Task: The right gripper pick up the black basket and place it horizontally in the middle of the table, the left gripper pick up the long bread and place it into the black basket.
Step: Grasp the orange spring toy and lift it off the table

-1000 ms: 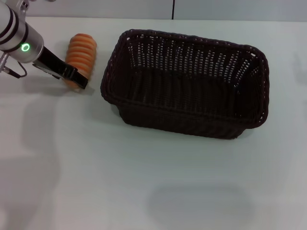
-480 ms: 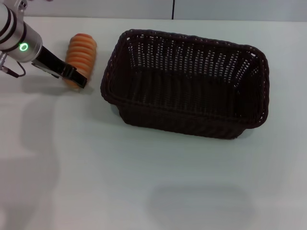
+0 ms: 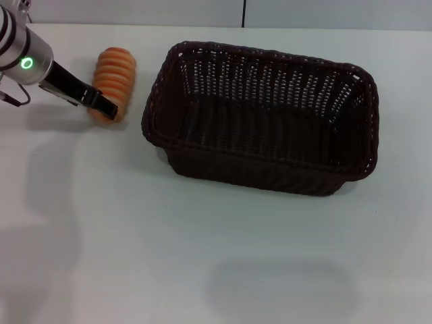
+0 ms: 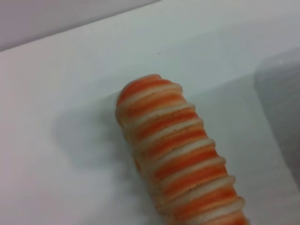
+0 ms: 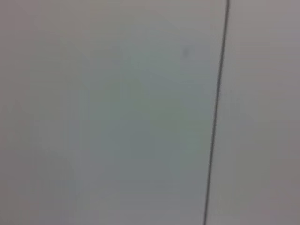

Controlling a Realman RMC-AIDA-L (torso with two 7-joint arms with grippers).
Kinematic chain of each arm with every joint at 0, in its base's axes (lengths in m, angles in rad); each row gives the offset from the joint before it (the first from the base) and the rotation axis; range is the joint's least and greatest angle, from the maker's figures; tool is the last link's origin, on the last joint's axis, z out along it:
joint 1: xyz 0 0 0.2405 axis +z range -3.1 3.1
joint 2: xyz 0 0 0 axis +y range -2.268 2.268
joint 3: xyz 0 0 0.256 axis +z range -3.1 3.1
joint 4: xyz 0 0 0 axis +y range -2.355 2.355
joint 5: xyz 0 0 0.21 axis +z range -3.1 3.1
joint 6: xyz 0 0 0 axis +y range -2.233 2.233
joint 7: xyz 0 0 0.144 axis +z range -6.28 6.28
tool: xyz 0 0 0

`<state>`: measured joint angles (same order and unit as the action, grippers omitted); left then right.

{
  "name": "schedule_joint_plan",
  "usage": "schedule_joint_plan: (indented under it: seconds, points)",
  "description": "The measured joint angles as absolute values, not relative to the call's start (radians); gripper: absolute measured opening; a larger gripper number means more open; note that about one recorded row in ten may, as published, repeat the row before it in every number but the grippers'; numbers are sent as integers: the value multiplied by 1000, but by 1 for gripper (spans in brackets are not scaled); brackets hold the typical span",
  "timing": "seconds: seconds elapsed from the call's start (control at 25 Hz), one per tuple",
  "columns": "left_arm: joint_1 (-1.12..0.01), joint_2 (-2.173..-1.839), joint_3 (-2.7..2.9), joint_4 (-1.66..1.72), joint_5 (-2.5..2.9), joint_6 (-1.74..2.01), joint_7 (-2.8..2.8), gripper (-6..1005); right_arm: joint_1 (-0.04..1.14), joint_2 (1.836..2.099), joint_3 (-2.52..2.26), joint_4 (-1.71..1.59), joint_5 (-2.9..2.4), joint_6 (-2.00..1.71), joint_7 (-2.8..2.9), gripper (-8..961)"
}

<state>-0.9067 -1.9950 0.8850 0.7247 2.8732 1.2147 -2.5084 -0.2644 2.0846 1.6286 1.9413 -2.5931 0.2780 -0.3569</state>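
Note:
The robot's left gripper should close on the near end of the long bread (image 3: 106,113), so that the far end of the loaf stays free as it goes to the black basket.
The long bread (image 3: 115,73), an orange-brown ridged loaf with pale stripes, lies on the white table (image 3: 202,256) at the far left. It fills the left wrist view as a striped roll (image 4: 178,154). My left gripper (image 3: 101,104), on the green-lit arm, reaches in from the left and sits against the loaf's near end. The black basket (image 3: 260,169) stands upright and lengthwise across the table's middle, to the right of the bread, with nothing inside. My right gripper is out of view.
The table's back edge meets a grey wall with a dark vertical seam (image 3: 244,13). The right wrist view shows only a plain grey surface with a thin dark line (image 5: 216,112).
My left arm has shifted slightly back and to the left along the bread's near end. Bread and basket have not moved.

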Motion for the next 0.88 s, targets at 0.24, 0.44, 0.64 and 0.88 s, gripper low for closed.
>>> schedule_joint_plan:
  seconds: [0.24,0.44,0.64,0.88]
  points:
    - [-902,-2004,885,726,2872,1211,-2506,832,-262,2085,1648,1909,-2596,288,-355,493]
    - [-902,-2013,890,723,2871,1206,-2505,833,-263,2085,1636,1908,-2596,289,-358,493]
    - [-902,-2018,893,722,2872,1181,-2505,833,-264,2085,1619,1910,-2598,295,-362,493]
    - [-902,-2018,893,707,2875,1147,-2508,833,-270,2084,1604,1919,-2600,298,-364,493]
